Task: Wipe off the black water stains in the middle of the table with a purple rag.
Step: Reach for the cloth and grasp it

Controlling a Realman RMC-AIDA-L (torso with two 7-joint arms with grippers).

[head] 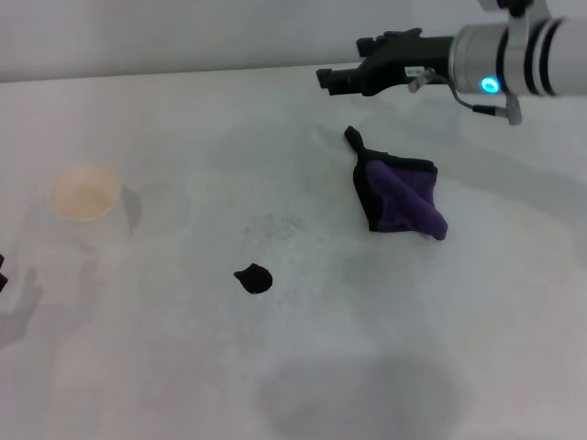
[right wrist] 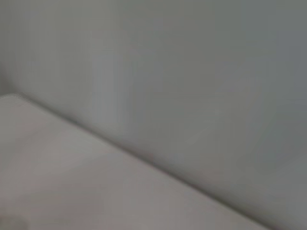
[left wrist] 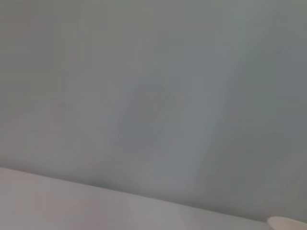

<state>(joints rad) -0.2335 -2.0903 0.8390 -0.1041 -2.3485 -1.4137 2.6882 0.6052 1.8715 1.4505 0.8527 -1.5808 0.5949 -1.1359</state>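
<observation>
The purple rag has a middle fold between its thin black tail and the opposite purple corner. My right gripper needs to close on the purple rag's middle fold (head: 405, 195) there.
The purple rag (head: 404, 197), black-edged with a thin black tail, lies crumpled on the white table (head: 367, 367), right of the middle. The black water stain (head: 254, 278) is a small glossy blob near the table's middle, to the left of the rag and nearer to me, apart from it. My right gripper (head: 335, 79) hangs in the air beyond the rag, above the table's far edge, pointing left and holding nothing. Only a dark sliver of my left gripper (head: 2, 273) shows at the head view's left edge. Both wrist views show blurred wall and table surface, the left one also a bit of the white cup.
A white paper cup (head: 84, 198) stands upright on the left side of the table, far from the stain. The table's far edge meets a pale wall (head: 183, 37).
</observation>
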